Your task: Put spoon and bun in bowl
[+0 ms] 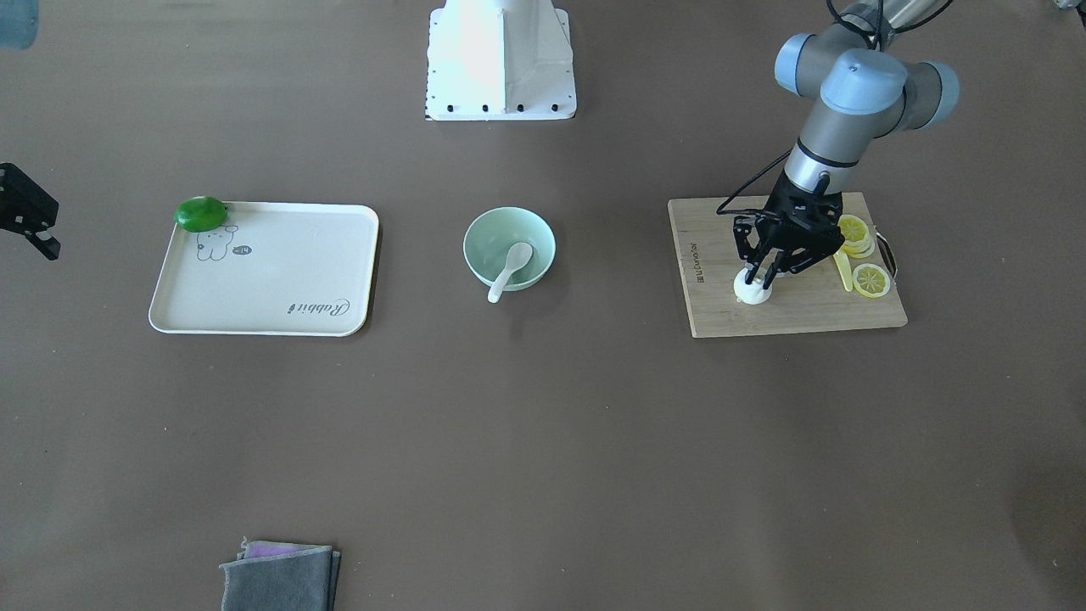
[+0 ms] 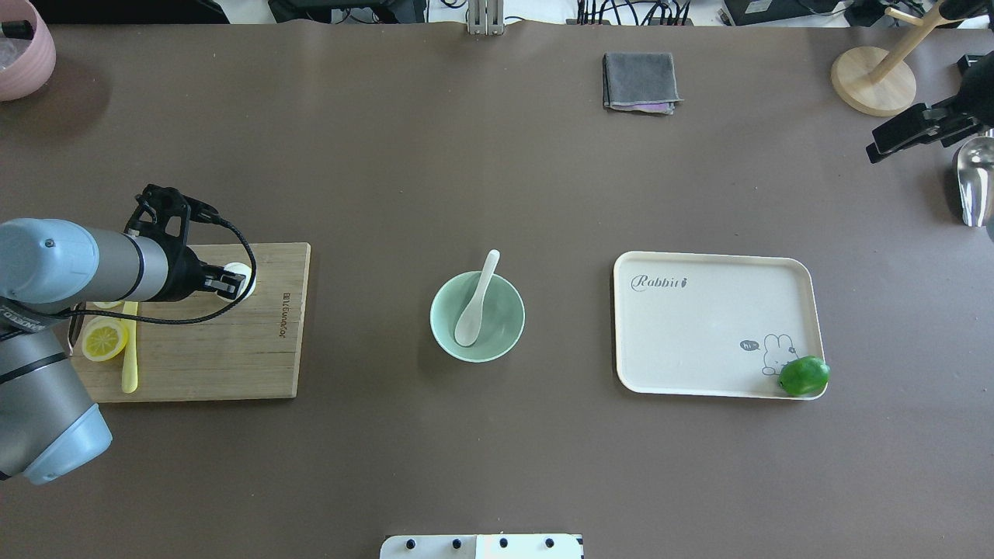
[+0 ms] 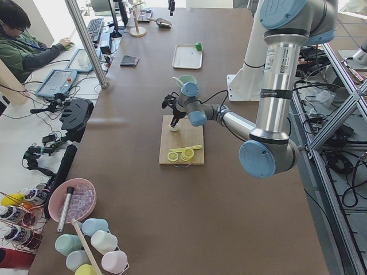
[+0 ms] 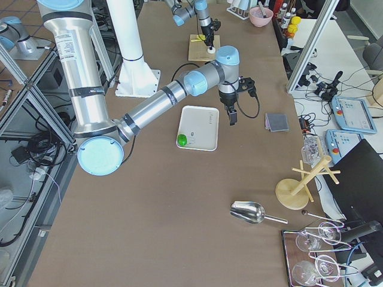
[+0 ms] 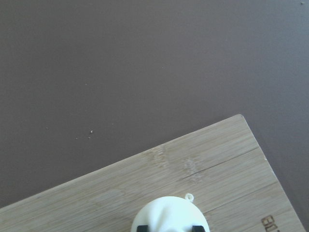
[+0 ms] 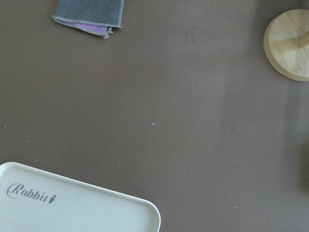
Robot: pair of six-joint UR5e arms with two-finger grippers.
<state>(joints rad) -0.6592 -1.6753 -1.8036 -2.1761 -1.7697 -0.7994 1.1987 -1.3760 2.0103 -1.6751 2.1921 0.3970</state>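
My left gripper is going to release the white bun inside the mint-green bowl (image 1: pixel 493 249), setting it free between the white spoon and the rim on the tray side.
The white spoon (image 1: pixel 509 267) lies in the mint-green bowl (image 1: pixel 543 225) at the table's middle, its handle over the rim; both show in the overhead view, spoon (image 2: pixel 475 303) and bowl (image 2: pixel 505 330). The white bun (image 1: pixel 751 294) sits on the wooden cutting board (image 1: pixel 789 316). My left gripper (image 1: pixel 758 276) is down at the bun with its fingers still apart, not yet closed on it; the left wrist view shows the bun (image 5: pixel 169 215) between the two black fingertips (image 5: pixel 141 227). My right gripper (image 2: pixel 877 149) hangs open and empty, far from the bowl, beyond the tray.
Lemon slices (image 1: pixel 871 280) and a thin yellow-green knife (image 1: pixel 843 271) lie on the board beside the left gripper. A cream tray (image 2: pixel 699 326) with a green lime (image 2: pixel 804 376) at its corner lies right of the bowl. A grey cloth (image 2: pixel 639 81), wooden stand (image 2: pixel 874 81) and metal scoop (image 2: pixel 971 182) are at the far side.
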